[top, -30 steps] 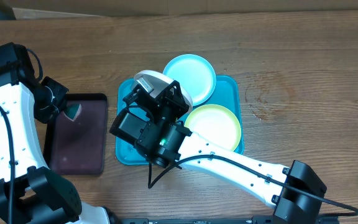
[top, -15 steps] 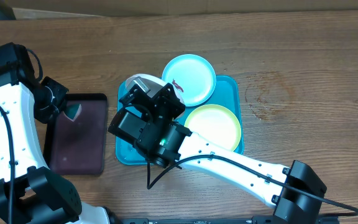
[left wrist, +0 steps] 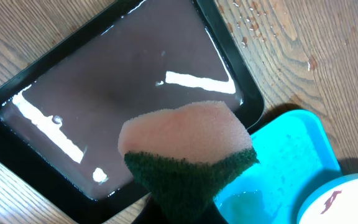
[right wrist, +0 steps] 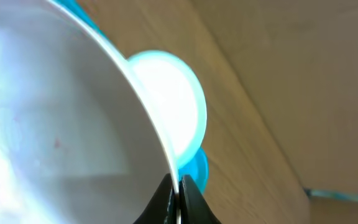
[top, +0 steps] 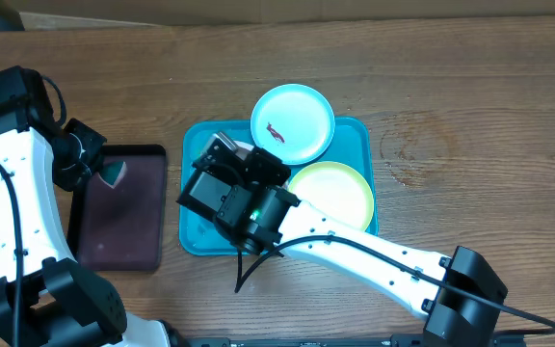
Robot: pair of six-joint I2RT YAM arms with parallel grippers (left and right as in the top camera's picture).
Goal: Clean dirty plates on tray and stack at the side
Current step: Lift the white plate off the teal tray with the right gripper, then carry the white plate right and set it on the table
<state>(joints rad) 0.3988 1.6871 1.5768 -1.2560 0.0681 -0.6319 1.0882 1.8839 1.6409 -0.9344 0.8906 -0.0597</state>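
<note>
Next, my right gripper puts the white plate down and lets go of it on the wet patch of wooden table (top: pixel 424 136) beside the teal tray.
My right gripper (right wrist: pixel 178 188) is shut on the rim of the white plate (right wrist: pixel 55 124), which fills the left of the right wrist view, tilted on edge. From overhead the wrist hides nearly all of that plate above the teal tray (top: pixel 197 239). The pale blue plate (top: pixel 293 122) lies at the tray's far edge with a red-brown smear (top: pixel 275 133). At the tray's right end lies the yellow-green plate (top: pixel 331 198). My left gripper (top: pixel 107 173) is shut on a sponge (left wrist: pixel 185 140), tan foam with a dark green face, over the dark tray.
A smaller dark maroon tray (top: pixel 118 217) with a wet sheen lies left of the teal tray, almost touching it. A plate edge with a red-brown smear (left wrist: pixel 337 199) shows at the bottom right of the left wrist view. Bare wooden table (top: pixel 451 116) surrounds both trays.
My right gripper has drawn the white plate off the pale blue plate toward the front, uncovering that plate's smear. The left arm and sponge have stayed put.
</note>
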